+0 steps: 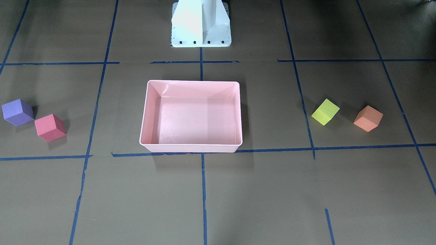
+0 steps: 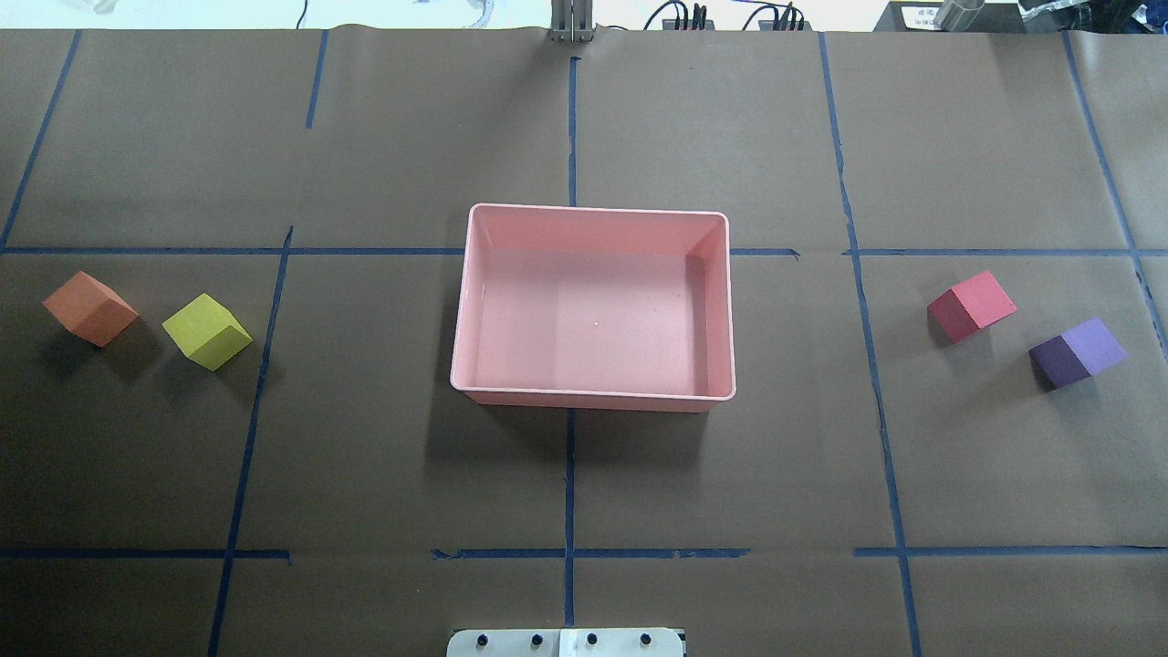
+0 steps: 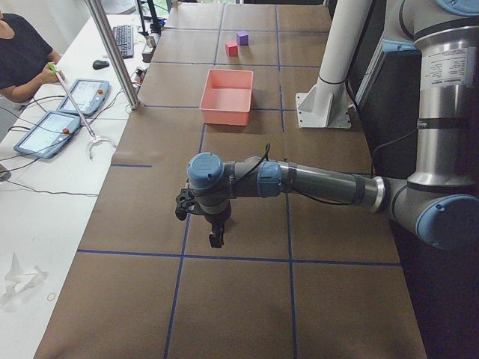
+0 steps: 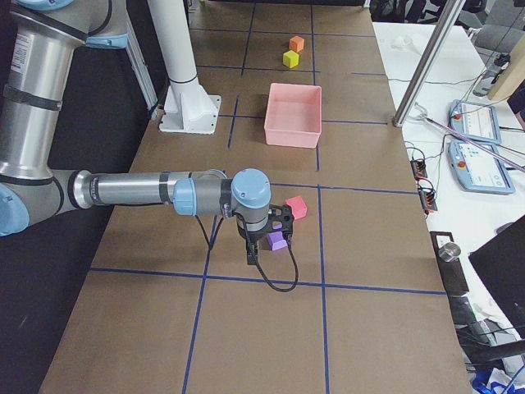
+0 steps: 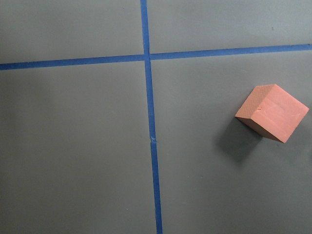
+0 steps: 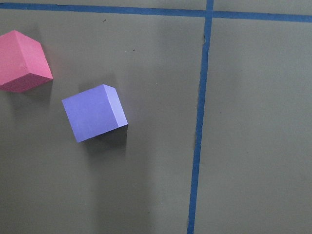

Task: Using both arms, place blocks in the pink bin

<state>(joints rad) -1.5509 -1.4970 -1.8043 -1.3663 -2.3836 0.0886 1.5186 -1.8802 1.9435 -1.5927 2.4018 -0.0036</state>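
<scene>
The orange block should next have my left gripper close on its opposite sides [image 1: 369, 115] [image 5: 274, 112], with one finger on its side toward the yellow-green block.
The pink bin [image 2: 593, 394] sits empty at the table's middle; it also shows in the front view [image 1: 190, 148]. The orange block [image 2: 89, 308] and yellow-green block [image 2: 206, 331] lie on the robot's left side. The red-pink block [image 2: 971, 306] and purple block [image 2: 1077, 352] lie on its right side. My left gripper [image 3: 214, 235] shows only in the exterior left view, above the table's left end; its wrist view shows the orange block [image 5: 273, 112]. My right gripper [image 4: 253, 253] shows only in the exterior right view, near the purple block [image 4: 277, 240]. I cannot tell whether either is open or shut.
The white pedestal base [image 1: 201, 25] stands at the robot's edge behind the bin. Blue tape lines [image 2: 569, 456] divide the brown table cover. A person [image 3: 22, 60] and tablets [image 3: 49, 131] are at a side table across from the robot.
</scene>
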